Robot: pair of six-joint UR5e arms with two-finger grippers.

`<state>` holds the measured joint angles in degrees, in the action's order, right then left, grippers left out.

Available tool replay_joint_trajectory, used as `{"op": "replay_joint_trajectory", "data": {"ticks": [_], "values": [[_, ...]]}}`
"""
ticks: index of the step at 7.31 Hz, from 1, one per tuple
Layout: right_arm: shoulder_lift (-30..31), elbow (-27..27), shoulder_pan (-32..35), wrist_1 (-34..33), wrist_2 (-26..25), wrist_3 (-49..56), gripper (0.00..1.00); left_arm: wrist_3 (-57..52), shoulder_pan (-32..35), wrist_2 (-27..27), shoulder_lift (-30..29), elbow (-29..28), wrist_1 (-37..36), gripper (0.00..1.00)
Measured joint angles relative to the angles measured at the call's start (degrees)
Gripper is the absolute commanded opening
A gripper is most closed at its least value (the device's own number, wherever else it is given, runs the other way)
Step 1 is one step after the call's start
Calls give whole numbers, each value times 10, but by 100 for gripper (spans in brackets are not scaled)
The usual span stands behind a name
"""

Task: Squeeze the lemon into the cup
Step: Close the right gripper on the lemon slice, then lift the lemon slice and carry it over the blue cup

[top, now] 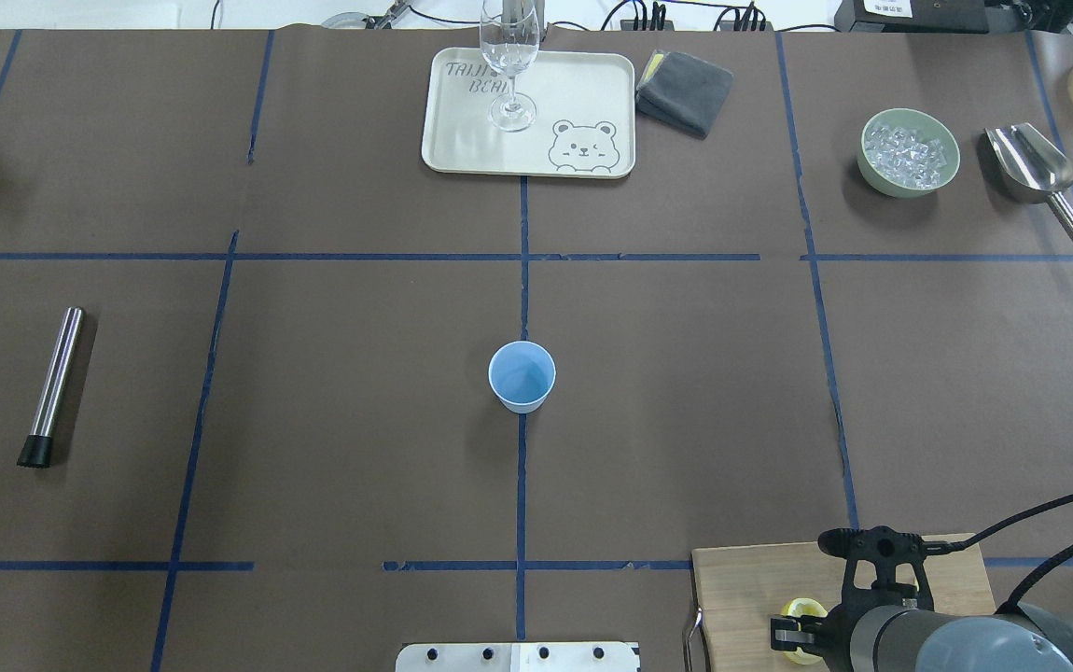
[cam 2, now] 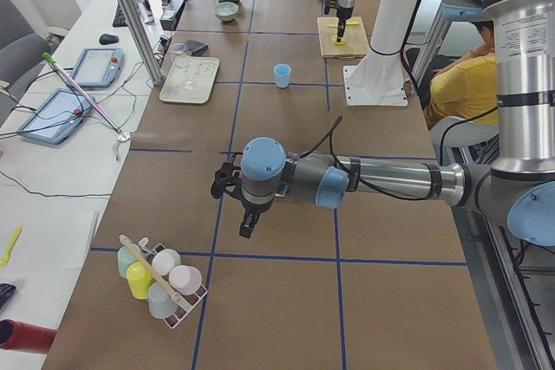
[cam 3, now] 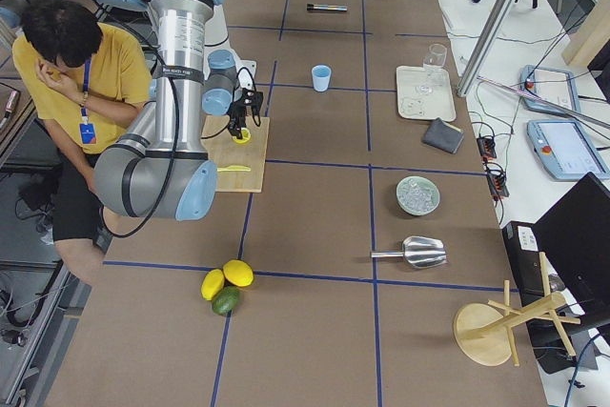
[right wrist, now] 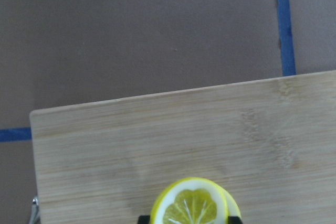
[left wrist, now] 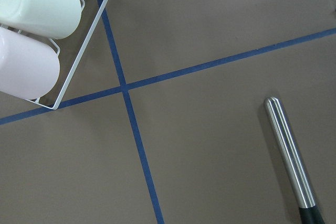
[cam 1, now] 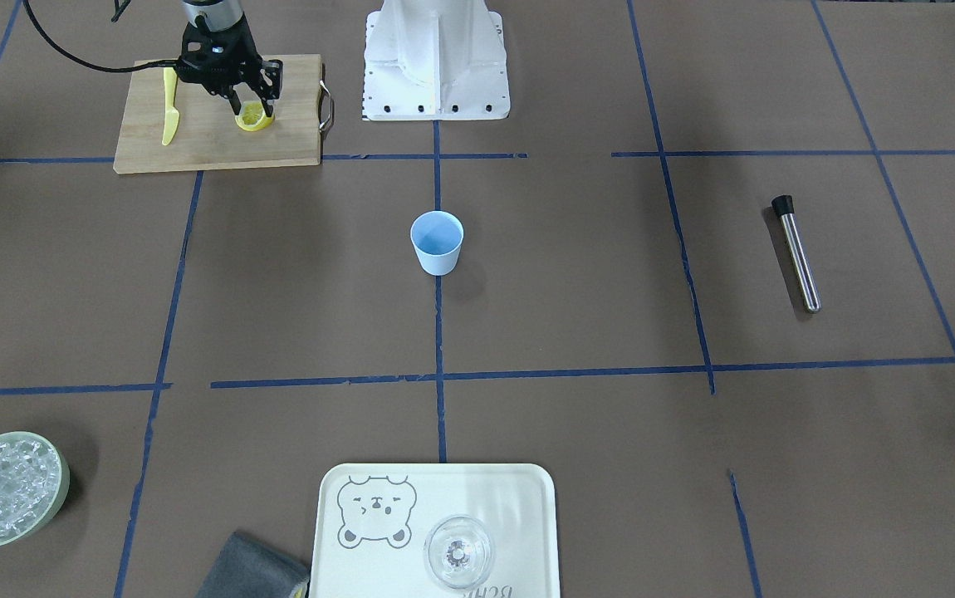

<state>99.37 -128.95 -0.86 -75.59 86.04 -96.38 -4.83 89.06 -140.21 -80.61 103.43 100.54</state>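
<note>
I should use my right gripper to carry the lemon slice from the wooden cutting board to just above the opening of the light-blue cup (cam 1: pixel 436 232).
The lemon slice (cam 1: pixel 254 119) lies on the wooden cutting board (cam 1: pixel 212 141) at the robot's near right. My right gripper (cam 1: pixel 252 106) stands straight over it, one finger against each side of the rind, shut on it at board level. In the right wrist view the pale segmented face (right wrist: pixel 191 205) shows at the bottom edge between the fingertips, with a second slice edge behind it. The light-blue cup (cam 1: pixel 437 241) stands upright and empty at the table's middle, far from the gripper. My left gripper (cam 2: pixel 245 223) hovers over the table's left end; I cannot tell whether it is open or shut.
A yellow plastic knife (cam 1: pixel 168 108) lies on the board right of the gripper. A steel muddler (cam 1: pixel 797 253) lies on the robot's left side. A bear tray (cam 1: pixel 519 498) with a clear glass (cam 1: pixel 458 552), a grey cloth and a green ice bowl (cam 1: pixel 4 488) stand at the far edge.
</note>
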Motion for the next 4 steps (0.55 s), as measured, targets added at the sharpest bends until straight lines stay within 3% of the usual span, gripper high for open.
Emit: {"op": "replay_joint_trajectory", "data": {"ticks": [4], "values": [[3,-22,7,-1,0,-2,58,0,1,-3,0,1,0,100]]}}
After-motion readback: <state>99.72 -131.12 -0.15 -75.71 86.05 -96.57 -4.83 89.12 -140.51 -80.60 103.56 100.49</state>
